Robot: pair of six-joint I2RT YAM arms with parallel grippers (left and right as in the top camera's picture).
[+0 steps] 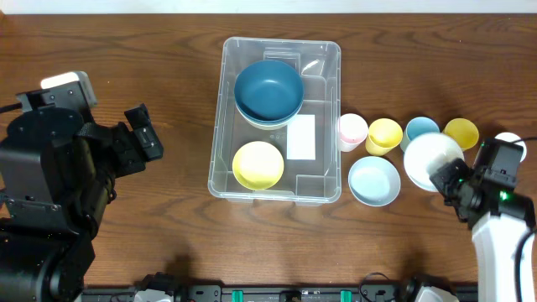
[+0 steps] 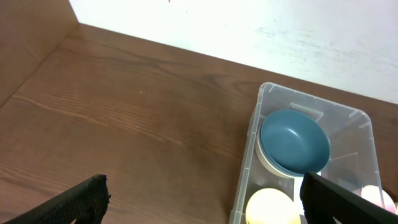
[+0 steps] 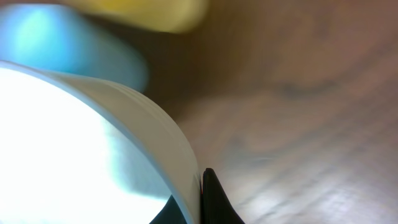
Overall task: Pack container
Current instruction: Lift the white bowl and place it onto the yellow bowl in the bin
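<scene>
The robot's right gripper should release the white bowl in the yellow bowl at the near end of the container point(image 1: 258, 174).
The container point(image 1: 220, 109), a clear plastic bin with a white label point(image 1: 300, 137), stands mid-table. In it a dark blue bowl point(image 1: 268, 91) sits stacked on a pale bowl at the far end, and a yellow bowl point(image 1: 258, 164) sits at the near end. The left wrist view shows the bin point(image 2: 249, 143) with both bowls. My left gripper point(image 1: 143, 132) is open and empty, left of the bin; its fingers point(image 2: 205, 205) spread wide. My right gripper point(image 1: 445, 178) is shut on the rim of a white bowl point(image 1: 432, 159), right of the bin. In the right wrist view the rim point(image 3: 93, 137) is pinched between the fingers point(image 3: 196, 186).
Right of the bin stand a pink cup point(image 1: 351, 130), a yellow cup point(image 1: 383, 135), a blue cup point(image 1: 419, 128), a second yellow cup point(image 1: 461, 132) and a white cup point(image 1: 509, 141). A light blue bowl point(image 1: 374, 180) sits beside the bin's near right corner.
</scene>
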